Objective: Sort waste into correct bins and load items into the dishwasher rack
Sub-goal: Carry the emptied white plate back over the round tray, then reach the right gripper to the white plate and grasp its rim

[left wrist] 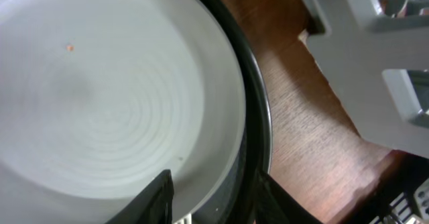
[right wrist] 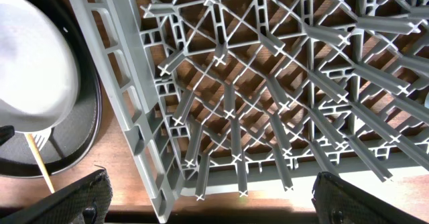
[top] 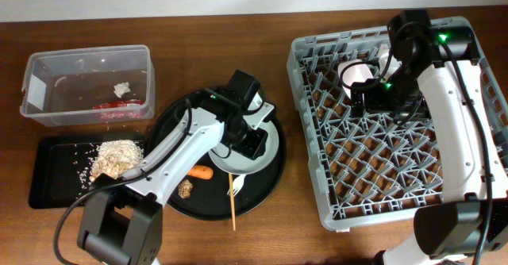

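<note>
The plate belongs in the dishwasher rack, so next my right gripper will grab the rack-side rim (top: 277,147) (right wrist: 78,83) of the pale grey plate.
The pale grey plate (top: 255,155) lies on the round black tray (top: 270,182). My left gripper (top: 252,142) is open, its fingers straddling the plate's right rim; in the left wrist view (left wrist: 214,200) one finger rests over the plate (left wrist: 100,96) and the other is outside the tray's rim (left wrist: 258,130). Also on that tray are the carrot (top: 201,171), brown lump (top: 185,189), white fork (top: 236,184) and chopstick (top: 232,205). My right gripper (top: 369,98) (right wrist: 218,204) is open and empty over the dishwasher rack (top: 317,186) (right wrist: 268,83). A white bowl (top: 355,71) sits in the rack.
The clear tub (top: 48,110) at back left holds a red wrapper (top: 119,106) and tissue (top: 121,89). The shallow black tray (top: 48,186) in front of it holds beige scraps (top: 115,158). A strip of bare wooden table separates round tray and rack (left wrist: 375,63).
</note>
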You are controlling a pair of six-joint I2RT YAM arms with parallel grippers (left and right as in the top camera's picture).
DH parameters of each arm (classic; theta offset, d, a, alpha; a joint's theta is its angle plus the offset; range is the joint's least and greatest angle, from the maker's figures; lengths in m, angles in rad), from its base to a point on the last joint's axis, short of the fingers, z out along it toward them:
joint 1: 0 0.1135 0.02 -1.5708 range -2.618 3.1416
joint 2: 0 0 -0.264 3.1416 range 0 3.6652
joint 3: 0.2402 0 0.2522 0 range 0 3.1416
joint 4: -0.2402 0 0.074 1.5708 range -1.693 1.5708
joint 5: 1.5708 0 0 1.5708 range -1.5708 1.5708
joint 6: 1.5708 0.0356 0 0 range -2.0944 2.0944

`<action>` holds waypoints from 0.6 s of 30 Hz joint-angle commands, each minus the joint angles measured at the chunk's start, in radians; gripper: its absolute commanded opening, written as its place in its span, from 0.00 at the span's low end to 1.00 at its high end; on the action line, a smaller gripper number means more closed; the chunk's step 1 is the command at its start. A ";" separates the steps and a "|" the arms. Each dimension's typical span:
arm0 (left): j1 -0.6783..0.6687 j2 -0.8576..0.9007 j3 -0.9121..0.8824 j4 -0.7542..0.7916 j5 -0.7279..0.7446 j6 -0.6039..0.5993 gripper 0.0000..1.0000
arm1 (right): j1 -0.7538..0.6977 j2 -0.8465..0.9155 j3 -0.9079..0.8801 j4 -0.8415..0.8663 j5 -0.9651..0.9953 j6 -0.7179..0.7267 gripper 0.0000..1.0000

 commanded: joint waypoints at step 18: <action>0.684 -0.281 0.137 -0.372 -0.007 -0.003 0.51 | 0.380 0.039 0.000 0.197 -0.122 0.068 0.99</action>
